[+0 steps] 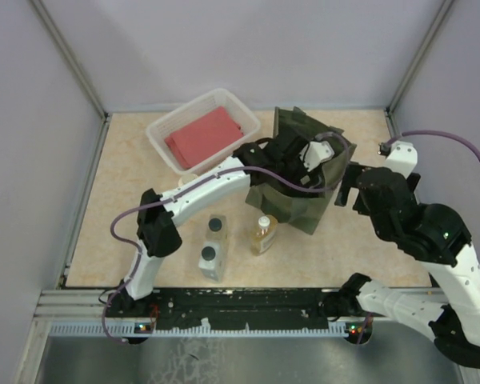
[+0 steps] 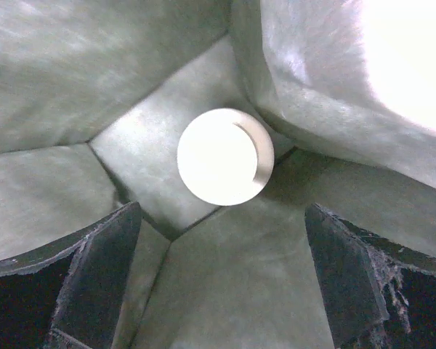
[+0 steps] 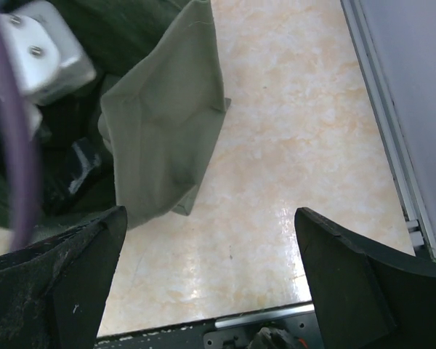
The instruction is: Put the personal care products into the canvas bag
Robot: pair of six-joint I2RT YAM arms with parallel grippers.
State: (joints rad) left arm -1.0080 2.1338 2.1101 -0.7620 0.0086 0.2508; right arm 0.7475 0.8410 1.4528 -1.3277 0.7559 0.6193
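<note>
My right gripper pinches the canvas bag's rim point(image 3: 147, 62) where the bag's side slants loose beside its open fingers, and holds it steady for the next bottle.
The olive-green canvas bag point(image 1: 300, 204) stands open mid-table. My left gripper point(image 2: 225, 283) is down inside it, open, with nothing between its dark fingers point(image 2: 105, 276). Below it a cream bottle with a wide round cap point(image 2: 224, 156) rests on the bag's fabric floor point(image 2: 232, 276), apart from the fingers. On the table in front of the bag stand two grey rectangular bottles with dark caps point(image 1: 215, 228) point(image 1: 209, 258) and an amber bottle with a white cap point(image 1: 262, 234). My right gripper point(image 3: 211, 276) hangs open over bare table just right of the bag's side point(image 3: 163, 138).
A white plastic basket point(image 1: 162, 144) holding a red cloth point(image 1: 204, 136) stands at the back left, close to the bag. The left arm point(image 1: 200, 192) stretches across above the grey bottles. Walls enclose the table on three sides, and a metal rail point(image 1: 224, 308) runs along its near edge.
</note>
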